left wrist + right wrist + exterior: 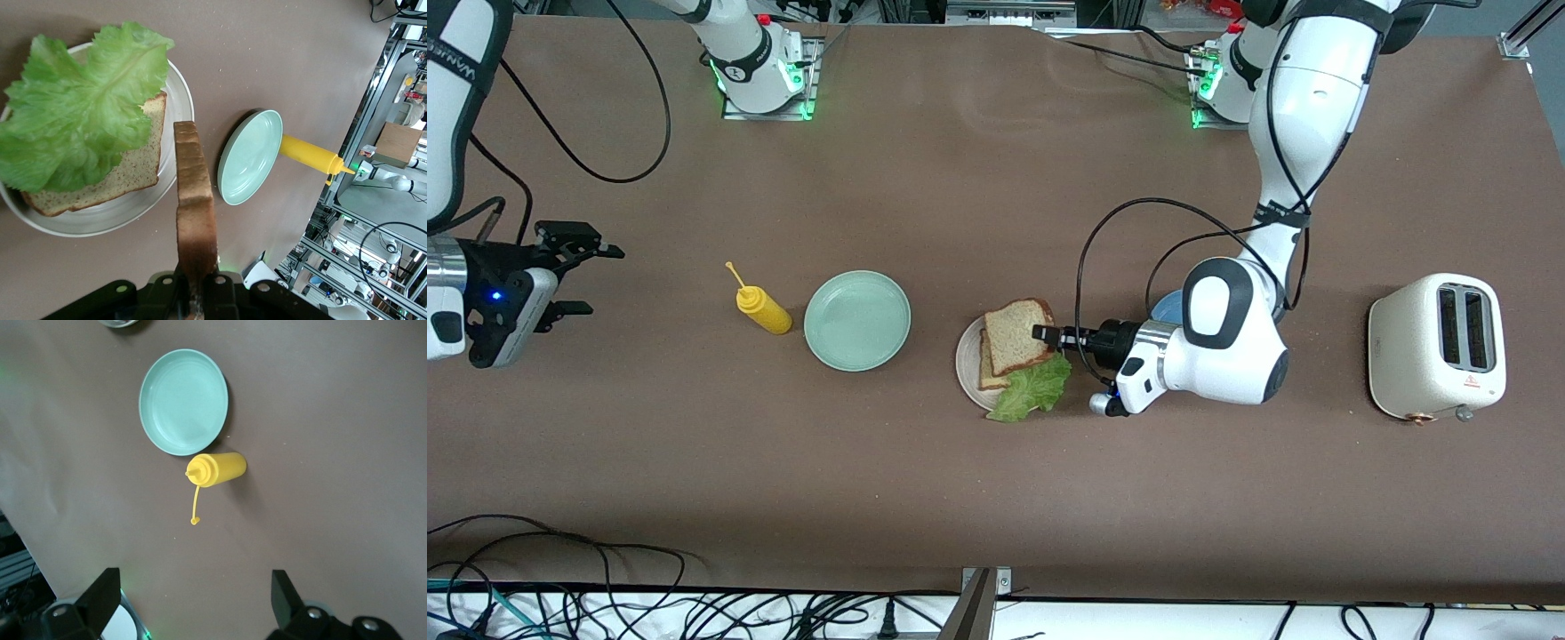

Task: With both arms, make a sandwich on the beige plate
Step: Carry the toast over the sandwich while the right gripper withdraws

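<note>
I should use my left gripper to let go of the second bread slice on top of the green lettuce leaf and the lower slice (1010, 366) (97, 137).
The beige plate (963, 360) holds one bread slice (989, 369) with a green lettuce leaf (1036, 387) on it; the leaf hangs over the rim toward the front camera. My left gripper (1049, 336) is shut on the edge of a second bread slice (1018, 333) and holds it tilted over the plate. In the left wrist view this slice (195, 200) shows edge-on between the fingers of the left gripper (197, 293), above the lettuce (80, 113), the lower slice (113, 180) and the plate (179, 100). My right gripper (600, 280) is open and empty, up in the air at the right arm's end of the table, waiting.
A mint-green plate (857, 320) and a yellow squeeze bottle (763, 309) lie between the beige plate and the right gripper; both show in the right wrist view, the plate (183, 400) and the bottle (217, 469). A blue plate (1165, 309) is mostly hidden by the left arm. A cream toaster (1436, 347) stands at the left arm's end.
</note>
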Tool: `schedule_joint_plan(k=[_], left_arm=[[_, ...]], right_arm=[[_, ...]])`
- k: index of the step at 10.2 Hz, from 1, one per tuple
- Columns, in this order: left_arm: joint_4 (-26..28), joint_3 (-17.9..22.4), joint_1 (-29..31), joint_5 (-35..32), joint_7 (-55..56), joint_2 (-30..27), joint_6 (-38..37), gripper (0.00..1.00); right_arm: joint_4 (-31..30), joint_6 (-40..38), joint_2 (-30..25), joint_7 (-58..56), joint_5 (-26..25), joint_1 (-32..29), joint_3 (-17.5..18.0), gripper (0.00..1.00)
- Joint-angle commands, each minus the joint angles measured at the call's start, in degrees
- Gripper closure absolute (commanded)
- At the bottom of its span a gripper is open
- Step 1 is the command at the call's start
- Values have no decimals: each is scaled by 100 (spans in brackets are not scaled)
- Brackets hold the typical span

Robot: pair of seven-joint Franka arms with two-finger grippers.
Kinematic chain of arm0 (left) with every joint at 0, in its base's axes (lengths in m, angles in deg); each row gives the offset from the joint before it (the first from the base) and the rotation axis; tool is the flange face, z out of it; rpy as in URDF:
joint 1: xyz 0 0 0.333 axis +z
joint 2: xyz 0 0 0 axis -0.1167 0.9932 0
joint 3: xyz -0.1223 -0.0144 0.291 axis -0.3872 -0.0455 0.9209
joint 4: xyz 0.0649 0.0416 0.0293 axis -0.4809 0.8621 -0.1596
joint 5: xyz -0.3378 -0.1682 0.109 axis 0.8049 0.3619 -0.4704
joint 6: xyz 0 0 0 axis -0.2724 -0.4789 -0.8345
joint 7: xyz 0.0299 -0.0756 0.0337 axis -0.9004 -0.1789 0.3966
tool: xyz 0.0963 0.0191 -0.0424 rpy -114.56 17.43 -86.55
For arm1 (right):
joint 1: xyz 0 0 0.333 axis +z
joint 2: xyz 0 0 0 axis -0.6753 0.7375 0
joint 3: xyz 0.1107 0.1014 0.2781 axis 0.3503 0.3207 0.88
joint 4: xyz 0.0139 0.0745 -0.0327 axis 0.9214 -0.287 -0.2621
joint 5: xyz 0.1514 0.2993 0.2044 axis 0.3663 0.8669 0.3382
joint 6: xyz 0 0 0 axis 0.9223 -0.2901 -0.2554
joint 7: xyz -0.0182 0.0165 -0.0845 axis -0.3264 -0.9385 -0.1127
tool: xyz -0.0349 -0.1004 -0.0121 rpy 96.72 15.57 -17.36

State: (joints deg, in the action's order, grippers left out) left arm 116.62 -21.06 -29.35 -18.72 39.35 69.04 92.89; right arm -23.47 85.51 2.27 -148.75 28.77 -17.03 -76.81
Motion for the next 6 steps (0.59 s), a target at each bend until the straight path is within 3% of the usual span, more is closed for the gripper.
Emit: schedule_joint_plan(k=[1,4,6], left_arm=[[-105,85,-178,440,80,136,279,100],[-123,85,-398,644,71,347,1017,100],[-114,85,-389,644,27,382,1054,100]], right_arm=[[202,-54,-310,765,-991,363,68,0],[27,-10,-785,2205,-2048,164,1040,0],[-621,269,-1433,3521,-2874,-737,2652,0]])
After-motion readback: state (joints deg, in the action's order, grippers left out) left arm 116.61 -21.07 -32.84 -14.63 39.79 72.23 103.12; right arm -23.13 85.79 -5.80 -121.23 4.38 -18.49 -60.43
